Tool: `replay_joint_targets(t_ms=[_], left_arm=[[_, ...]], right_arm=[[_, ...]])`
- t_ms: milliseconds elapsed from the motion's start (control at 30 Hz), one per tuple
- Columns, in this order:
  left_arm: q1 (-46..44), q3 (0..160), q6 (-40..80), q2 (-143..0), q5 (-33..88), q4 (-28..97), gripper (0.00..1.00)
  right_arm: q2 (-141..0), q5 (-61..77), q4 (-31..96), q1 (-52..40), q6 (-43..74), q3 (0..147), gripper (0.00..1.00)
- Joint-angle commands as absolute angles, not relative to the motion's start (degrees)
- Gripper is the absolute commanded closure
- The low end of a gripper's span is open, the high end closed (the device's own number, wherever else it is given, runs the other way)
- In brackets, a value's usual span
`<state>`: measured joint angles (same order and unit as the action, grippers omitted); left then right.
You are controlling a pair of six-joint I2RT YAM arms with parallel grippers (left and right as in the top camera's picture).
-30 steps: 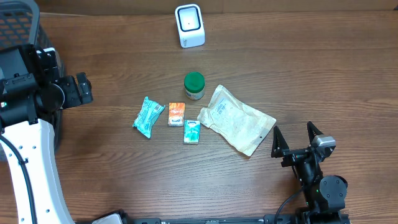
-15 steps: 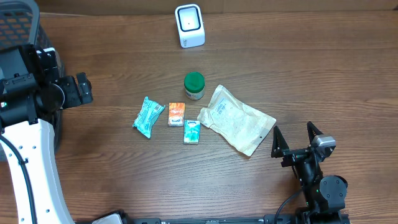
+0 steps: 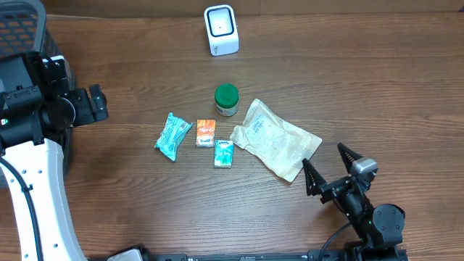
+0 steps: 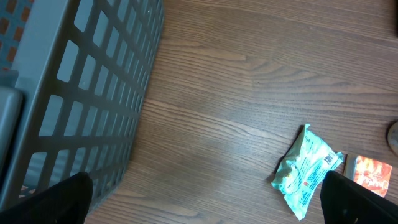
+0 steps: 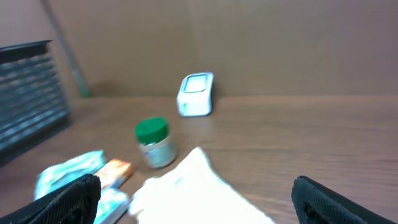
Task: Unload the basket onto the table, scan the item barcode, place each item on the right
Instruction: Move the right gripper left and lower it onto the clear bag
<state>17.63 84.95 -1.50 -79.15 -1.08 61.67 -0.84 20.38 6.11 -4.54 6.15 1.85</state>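
The robot's right gripper needs to close on the middle of the white pouch's near long edge (image 3: 260,155), the one that runs from beside the teal box toward the robot.
Several items lie mid-table: a white pouch (image 3: 275,138), a green-lidded jar (image 3: 226,99), an orange box (image 3: 206,133), a teal box (image 3: 224,153) and a teal packet (image 3: 172,135). The white barcode scanner (image 3: 221,29) stands at the far edge. My right gripper (image 3: 322,154) is open and empty at the pouch's near right corner. In the right wrist view the pouch (image 5: 193,193) lies between the spread fingers, with the jar (image 5: 154,143) and scanner (image 5: 195,94) beyond. My left gripper (image 3: 98,104) is open and empty at the far left; its wrist view shows the teal packet (image 4: 308,171).
A dark grid basket (image 3: 22,29) stands at the table's far left corner, right beside my left arm, and fills the left side of the left wrist view as the basket wall (image 4: 81,93). Bare wood lies between the basket and the items.
My right gripper has swung left and tilted toward the white pouch's corner. The left arm and all items have stayed still.
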Motion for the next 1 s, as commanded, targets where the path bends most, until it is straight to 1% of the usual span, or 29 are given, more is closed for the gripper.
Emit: replay_joint_targets(t_ms=[0,133,267,400,533,667,767,867,967], left_arm=[[17.5,85.2,-2.2,-79.4,-0.2,61.5,0.01],[17.5,85.2,-2.2,-79.4,-0.2,61.5,0.0],[17.5,85.2,-2.2,-79.4,-0.2,61.5,0.0],[17.5,85.2,-2.2,-79.4,-0.2,61.5,0.0],[17.5,85.2,-2.2,-79.4,-0.2,61.5,0.0],[17.5,85.2,-2.2,-79.4,-0.2,61.5,0.0],[17.5,85.2,-2.2,-79.4,-0.2,61.5,0.0],[17.5,85.2,-2.2,-79.4,-0.2,61.5,0.0],[17.5,85.2,-2.2,-79.4,-0.2,61.5,0.0]], right_arm=[[-1.0,25.3,7.9,-4.4,5.9,8.2,0.0],[-5.3,27.0,13.3,-4.4,5.9,16.2,0.0],[-13.9,27.8,19.2,-4.4,5.9,25.7,0.0],[-25.3,28.0,28.4,-4.4,4.8,37.2,0.0],[-37.8,29.7,40.0,-4.4,-0.4,49.5,0.0],[-48.6,31.2,49.5,-4.4,-0.2,59.6,0.0],[-54.3,32.5,51.4,-4.4,0.5,63.3,0.0],[-58.6,39.1,49.7,-4.7,-0.5,63.6,0.0],[-62.3,35.3,49.7,-7.1,-1.2,63.6,0.0]])
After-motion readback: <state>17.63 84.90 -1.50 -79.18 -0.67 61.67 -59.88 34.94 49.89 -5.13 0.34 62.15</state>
